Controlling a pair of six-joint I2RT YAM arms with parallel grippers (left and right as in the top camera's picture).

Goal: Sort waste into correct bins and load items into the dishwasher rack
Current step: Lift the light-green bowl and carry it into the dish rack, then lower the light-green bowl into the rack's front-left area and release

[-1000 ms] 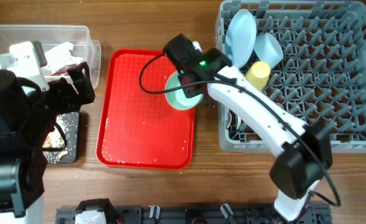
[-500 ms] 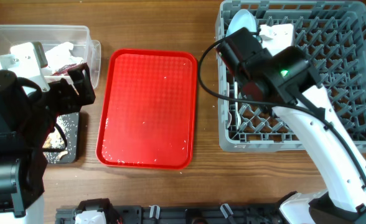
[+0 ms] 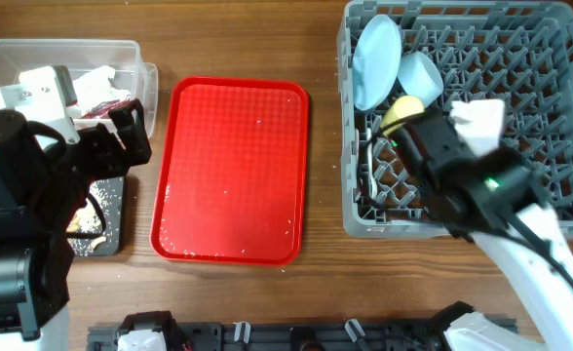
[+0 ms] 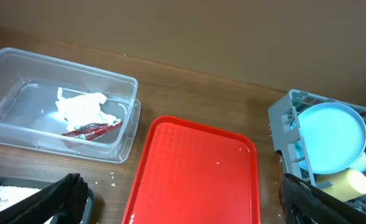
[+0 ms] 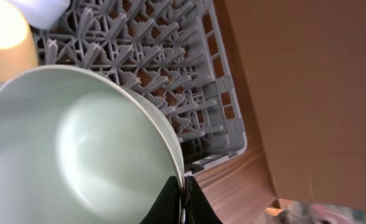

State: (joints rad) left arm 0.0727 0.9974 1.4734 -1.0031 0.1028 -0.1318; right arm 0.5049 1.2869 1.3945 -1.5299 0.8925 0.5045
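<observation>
The mint green bowl, now held over the rack, will be released by my right gripper between the wires of the grey dishwasher rack, at a spot just in front of the yellow cup (image 3: 406,176).
My right gripper (image 5: 183,200) is shut on the rim of the mint green bowl (image 5: 77,143) and holds it over the grey dishwasher rack (image 5: 170,62). In the overhead view my right arm (image 3: 452,175) hides the bowl above the rack's (image 3: 559,117) front left part. The pale blue plate (image 3: 377,49), the small pale blue bowl (image 3: 420,76) and the yellow cup (image 3: 401,112) stand in the rack's far left corner. My left gripper (image 4: 189,208) is open and empty. The clear tub (image 4: 108,74) holds the white napkin (image 4: 80,106) and the red wrapper (image 4: 89,129).
The red serving tray (image 3: 230,171) lies between the tub and the rack, bare but for a few crumbs. The black tray (image 3: 111,234) with crumbs sits at the left, partly under my left arm. A brown cardboard surface (image 5: 307,93) stands beside the rack.
My right arm has carried the mint green bowl from the red tray over to the rack, then toward the rack's front. The left arm has not moved.
</observation>
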